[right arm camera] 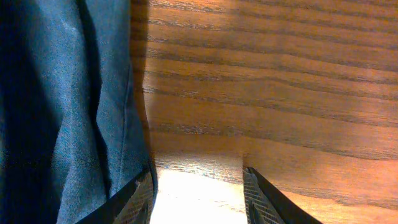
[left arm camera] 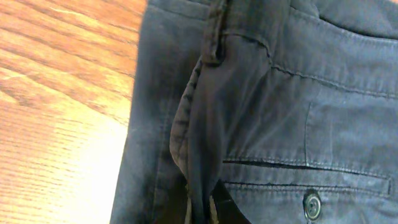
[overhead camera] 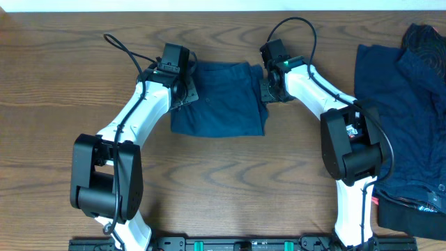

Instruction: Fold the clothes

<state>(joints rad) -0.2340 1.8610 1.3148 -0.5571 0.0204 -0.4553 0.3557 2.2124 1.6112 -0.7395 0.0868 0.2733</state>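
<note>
The shorts [left arm camera: 182, 118] are already folded into a small bundle in the middle of the table, so next my left arm should move them over to the left side of the table.
The navy shorts [overhead camera: 217, 97] lie folded into a rough rectangle at the table's middle back. My left gripper [overhead camera: 182, 87] is at their left edge; in the left wrist view its jaws [left arm camera: 205, 208] are shut on a raised fold of the shorts [left arm camera: 261, 112], near a back pocket with a button [left arm camera: 312, 203]. My right gripper [overhead camera: 268, 87] is at the shorts' right edge. In the right wrist view it is open [right arm camera: 198, 199], with bare wood between the fingers and the shorts' edge [right arm camera: 68, 106] against the left finger.
A pile of other dark navy clothes [overhead camera: 408, 125] covers the table's right side, up to the right edge. The wooden table [overhead camera: 230, 181] shows bare in front of the shorts. Cables run from both wrists at the back.
</note>
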